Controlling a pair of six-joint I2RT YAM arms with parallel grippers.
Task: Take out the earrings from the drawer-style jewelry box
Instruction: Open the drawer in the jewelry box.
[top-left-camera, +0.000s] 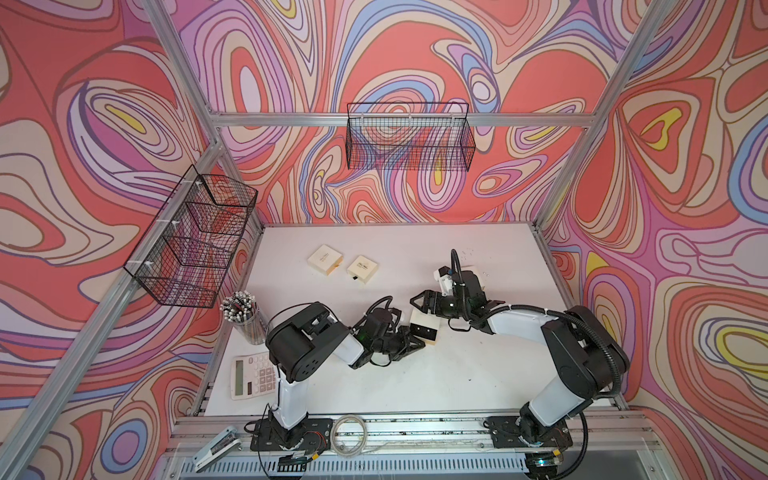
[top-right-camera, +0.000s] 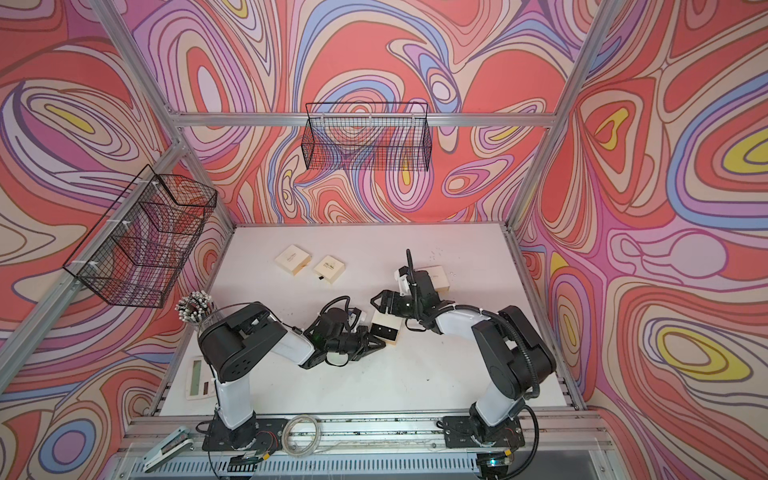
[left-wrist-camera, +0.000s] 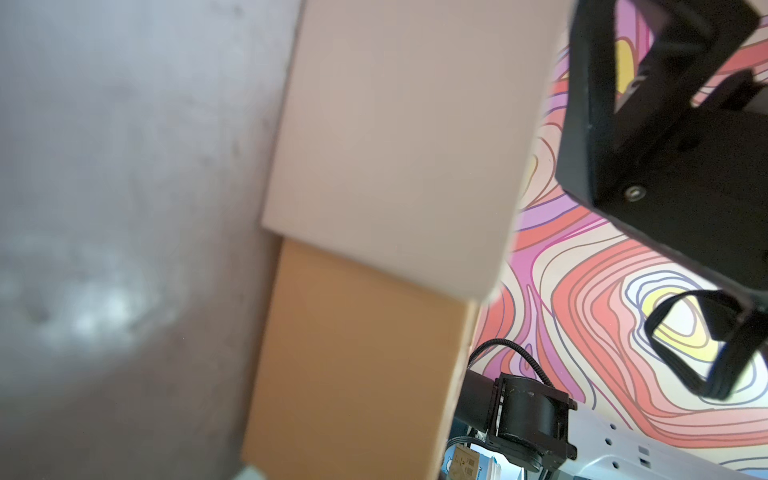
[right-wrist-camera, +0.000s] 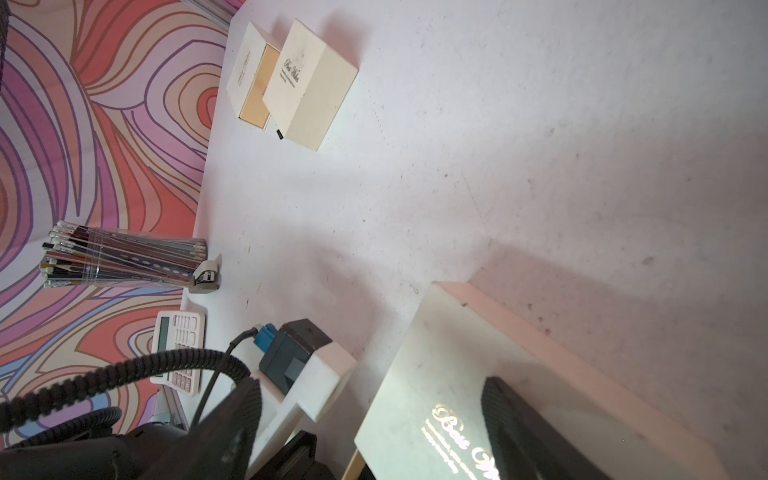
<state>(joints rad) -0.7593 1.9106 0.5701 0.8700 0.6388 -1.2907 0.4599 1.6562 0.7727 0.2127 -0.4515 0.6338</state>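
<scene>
The robot's right gripper should next close on the earring in the drawer's black inlay (top-left-camera: 428, 333), the one on the robot's right arm's side.
A cream drawer-style jewelry box (top-left-camera: 424, 321) (top-right-camera: 384, 320) sits tilted at mid-table between my two grippers. Its drawer is pulled part way out, showing a black inlay (top-left-camera: 424, 332) with two pale specks that may be the earrings. My left gripper (top-left-camera: 411, 337) (top-right-camera: 372, 338) is shut at the drawer's near edge. The left wrist view shows the pale sleeve (left-wrist-camera: 395, 145), the tan drawer (left-wrist-camera: 353, 353) and part of my right arm, with my left fingers hidden. My right gripper (top-left-camera: 415, 308) (right-wrist-camera: 370, 386) stands open over the lettered sleeve (right-wrist-camera: 436, 374), one finger clear of the box's side.
Two more cream boxes (top-left-camera: 325, 259) (top-left-camera: 362, 269) lie at the back left, and a third (top-right-camera: 438, 276) is half hidden behind my right arm with tiny pale specks (top-left-camera: 484, 273) beside it. A pencil cup (top-left-camera: 245, 316) and calculator (top-left-camera: 251, 374) line the left edge.
</scene>
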